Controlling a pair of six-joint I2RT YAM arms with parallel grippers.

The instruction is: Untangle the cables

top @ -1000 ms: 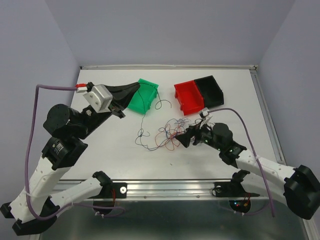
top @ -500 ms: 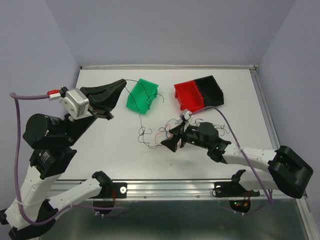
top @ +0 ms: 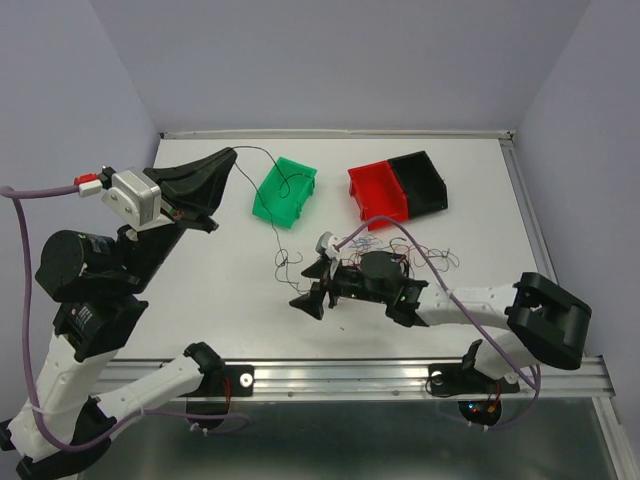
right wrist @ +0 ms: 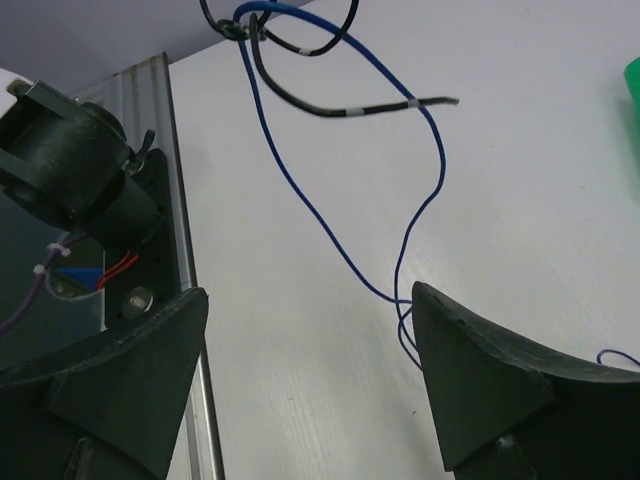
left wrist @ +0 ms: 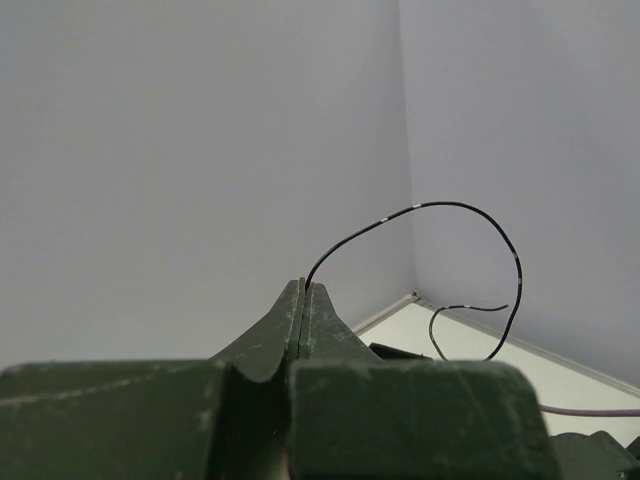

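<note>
The blue wire's loop is hanging in the knot of the black wire, so my right gripper should grip one side of the loop [right wrist: 300, 194] and pull it away from my left gripper.
My left gripper [top: 228, 158] is shut on one end of a thin black wire [top: 255, 151] and holds it high; the wire arcs toward the green bin [top: 268, 205]. In the left wrist view the jaws [left wrist: 304, 287] are closed on the black wire [left wrist: 455, 207], which loops in the air. The cables, a tangle of red, blue and black wires [top: 432, 256], lie mid-table, with loose strands [top: 286, 262] to its left. My right gripper [top: 311, 298] is open and low over the table, holding nothing. In the right wrist view [right wrist: 310, 310] a blue wire [right wrist: 330, 228] runs between the fingers, and a black wire [right wrist: 330, 107] lies beyond.
A red bin [top: 377, 195] and a black bin [top: 420, 178] stand side by side at the back right. The green bin's edge shows in the right wrist view [right wrist: 632, 80]. The table's metal front rail [right wrist: 178, 290] is close to my right gripper.
My left gripper has risen and drawn back to the left, pulling the black wire out over the green bin. My right gripper has moved left across the tangle toward the front.
</note>
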